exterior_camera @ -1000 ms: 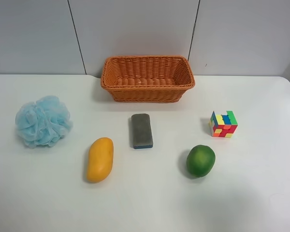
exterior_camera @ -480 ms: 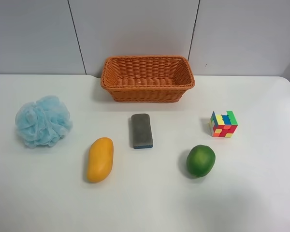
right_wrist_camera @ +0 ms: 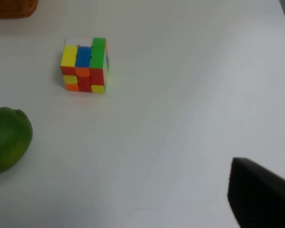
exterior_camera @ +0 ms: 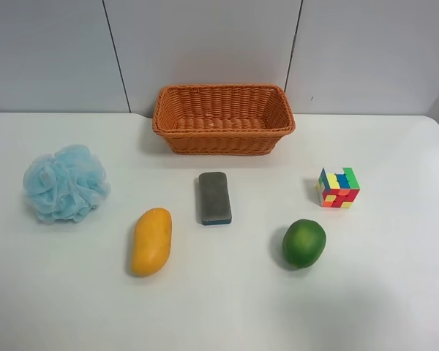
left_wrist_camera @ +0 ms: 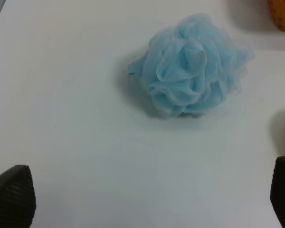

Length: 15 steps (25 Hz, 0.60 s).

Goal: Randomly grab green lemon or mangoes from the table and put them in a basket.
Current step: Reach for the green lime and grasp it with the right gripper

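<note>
Next, I close my right gripper around the middle of the green lemon (exterior_camera: 304, 242), the fruit nearest the coloured cube.
The green lemon (exterior_camera: 304, 243) lies on the white table (exterior_camera: 395, 292) at the front right of the exterior high view; its edge also shows in the right wrist view (right_wrist_camera: 7, 138). The yellow-orange mango (exterior_camera: 151, 240) lies at the front left. The wicker basket (exterior_camera: 223, 139) stands at the back middle and holds nothing. No arm shows in the exterior high view. My left gripper (left_wrist_camera: 147, 199) is open and empty, its fingertips (left_wrist_camera: 12, 194) wide apart, short of a blue bath puff. My right gripper (right_wrist_camera: 126, 221) shows one dark finger (right_wrist_camera: 261, 199) far to one side, with nothing held.
A blue mesh bath puff (exterior_camera: 64, 183) lies at the left, also in the left wrist view (left_wrist_camera: 192, 66). A grey eraser block (exterior_camera: 214, 197) lies between the fruits and the basket. A coloured cube (exterior_camera: 338, 188) sits behind the lemon, also in the right wrist view (right_wrist_camera: 84, 65).
</note>
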### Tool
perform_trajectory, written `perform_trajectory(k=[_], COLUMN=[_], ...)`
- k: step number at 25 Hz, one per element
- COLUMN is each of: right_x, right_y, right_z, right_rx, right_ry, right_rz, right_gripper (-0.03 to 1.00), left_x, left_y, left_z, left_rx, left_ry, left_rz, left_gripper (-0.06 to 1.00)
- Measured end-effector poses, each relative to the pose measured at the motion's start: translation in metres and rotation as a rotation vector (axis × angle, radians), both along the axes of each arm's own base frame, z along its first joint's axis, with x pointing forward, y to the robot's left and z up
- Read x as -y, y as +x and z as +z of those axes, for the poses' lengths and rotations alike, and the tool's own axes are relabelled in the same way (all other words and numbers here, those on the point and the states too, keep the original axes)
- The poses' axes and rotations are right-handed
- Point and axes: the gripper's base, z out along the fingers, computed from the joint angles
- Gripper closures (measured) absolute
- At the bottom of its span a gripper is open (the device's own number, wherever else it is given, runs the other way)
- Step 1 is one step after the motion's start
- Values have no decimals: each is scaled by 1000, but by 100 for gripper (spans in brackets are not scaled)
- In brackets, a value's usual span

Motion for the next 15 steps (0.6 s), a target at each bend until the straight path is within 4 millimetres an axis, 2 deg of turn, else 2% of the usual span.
perform_trajectory(k=[15], right_x=[0], right_y=[1], right_z=[0], right_rx=[-3], right_ry=[10], right_rz=[-2], right_gripper=[-2], left_x=[0], left_y=[0], left_z=[0], left_rx=[0], left_ry=[0], left_rz=[0], left_gripper=[-5])
